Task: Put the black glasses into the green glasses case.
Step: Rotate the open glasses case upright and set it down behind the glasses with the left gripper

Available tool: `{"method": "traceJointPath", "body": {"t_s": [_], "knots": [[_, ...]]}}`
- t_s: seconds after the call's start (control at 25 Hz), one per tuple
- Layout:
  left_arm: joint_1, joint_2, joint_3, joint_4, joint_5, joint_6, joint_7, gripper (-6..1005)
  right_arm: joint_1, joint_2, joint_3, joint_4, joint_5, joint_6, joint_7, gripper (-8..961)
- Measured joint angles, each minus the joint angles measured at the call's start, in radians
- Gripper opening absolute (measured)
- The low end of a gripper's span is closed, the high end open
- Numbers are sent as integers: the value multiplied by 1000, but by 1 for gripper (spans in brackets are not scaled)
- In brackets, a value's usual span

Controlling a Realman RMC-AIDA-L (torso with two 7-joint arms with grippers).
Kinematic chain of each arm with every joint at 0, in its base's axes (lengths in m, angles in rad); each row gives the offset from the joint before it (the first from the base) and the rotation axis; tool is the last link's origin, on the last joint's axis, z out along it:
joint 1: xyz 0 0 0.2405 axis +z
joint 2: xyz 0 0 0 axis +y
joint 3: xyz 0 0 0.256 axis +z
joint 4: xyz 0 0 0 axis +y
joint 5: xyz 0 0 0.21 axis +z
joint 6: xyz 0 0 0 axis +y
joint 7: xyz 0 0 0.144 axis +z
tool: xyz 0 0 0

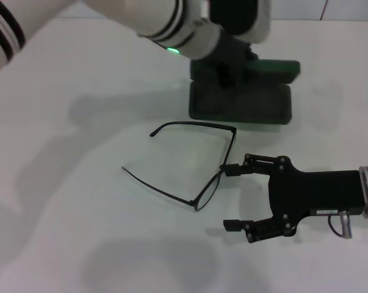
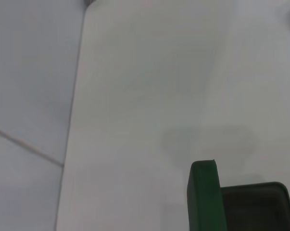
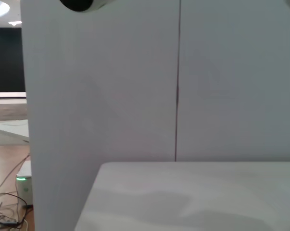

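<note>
Next, my left gripper sets the green glasses case, which it now holds open behind the glasses, on the white table (image 1: 256, 86) behind the black glasses' far corner.
The black glasses (image 1: 209, 188) lie unfolded on the white table (image 1: 80, 201), temple arms spread toward the left. My right gripper (image 1: 231, 198) hovers above the table just right of them and is open, its far fingertip (image 1: 230, 170) by the frame's bridge. The green glasses case (image 1: 241, 104) stands open behind the glasses, its lid (image 1: 278, 67) raised at the back. My left gripper (image 1: 232, 58) hangs over the case's back edge by the lid. In the left wrist view the green glasses case (image 2: 202, 197) shows a green rim and dark interior. The right wrist view holds neither object.
A grey wall panel (image 3: 111, 96) rises beyond the table's far edge. A small device with a green light (image 3: 22, 180) and cables sit on the floor beside the table.
</note>
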Motion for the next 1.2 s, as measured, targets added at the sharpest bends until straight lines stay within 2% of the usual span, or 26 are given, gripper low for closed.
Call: {"method": "traceJointPath", "body": {"t_s": [0.32, 1.04, 1.2], "knots": [[3, -6, 78, 0, -100, -36, -14, 192, 12, -1, -3, 1, -4, 31, -1, 885], [22, -6, 130, -20, -109, -60, -85, 191, 33, -3, -3, 1, -5, 62, 2, 884], [24, -6, 146, -4, -126, -54, -111, 323, 33, -1, -4, 1, -5, 76, 4, 885]]}}
